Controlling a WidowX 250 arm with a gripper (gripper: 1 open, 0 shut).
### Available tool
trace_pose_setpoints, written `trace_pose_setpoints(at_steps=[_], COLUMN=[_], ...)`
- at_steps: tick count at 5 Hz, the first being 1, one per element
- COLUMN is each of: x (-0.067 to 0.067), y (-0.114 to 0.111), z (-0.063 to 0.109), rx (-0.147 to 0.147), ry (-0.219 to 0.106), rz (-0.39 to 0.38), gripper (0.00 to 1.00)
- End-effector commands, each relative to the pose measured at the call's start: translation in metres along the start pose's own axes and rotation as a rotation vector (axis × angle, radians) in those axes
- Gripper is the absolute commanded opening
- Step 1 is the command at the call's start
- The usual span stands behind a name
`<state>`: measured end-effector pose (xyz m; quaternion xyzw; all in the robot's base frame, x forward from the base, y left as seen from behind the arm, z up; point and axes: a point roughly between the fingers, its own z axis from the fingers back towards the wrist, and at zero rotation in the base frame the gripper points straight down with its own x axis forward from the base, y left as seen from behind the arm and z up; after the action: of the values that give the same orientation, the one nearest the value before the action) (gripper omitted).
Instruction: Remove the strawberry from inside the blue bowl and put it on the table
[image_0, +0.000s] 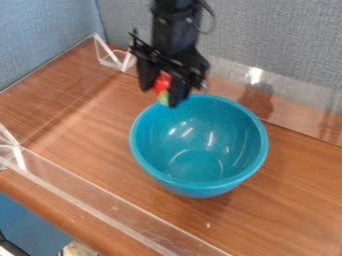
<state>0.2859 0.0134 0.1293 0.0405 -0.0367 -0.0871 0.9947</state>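
Next, I let the strawberry, now held in the air past the bowl's rim, go from my gripper on the bare tabletop (100, 99) in front of the triangular bracket, where it is clear of the blue bowl.
The blue bowl (199, 148) stands on the brown table (74, 105), its inside bare. My gripper (164, 89) hangs pointing down just past the bowl's far left rim, above the tabletop. It is shut on the small red strawberry (162, 89), whose red body with a green tip shows between the black fingers. The strawberry is lifted out of the bowl and held in the air, touching neither the bowl nor the table.
Clear acrylic barriers run along the table's edges, with a triangular bracket (118, 53) at the back left and a front panel (80, 190) near the bowl. A grey wall stands behind.
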Motion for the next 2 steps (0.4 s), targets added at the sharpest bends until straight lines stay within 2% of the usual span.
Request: trace_pose_setpoints(at_steps=[1, 2], x=[0.007, 0.004], y=[0.029, 0.047], z=[0.021, -0.002], rx=[0.034, 0.033], ry=[-0.078, -0.034], rz=[0.043, 0.073], gripper=[0.0, 0.0])
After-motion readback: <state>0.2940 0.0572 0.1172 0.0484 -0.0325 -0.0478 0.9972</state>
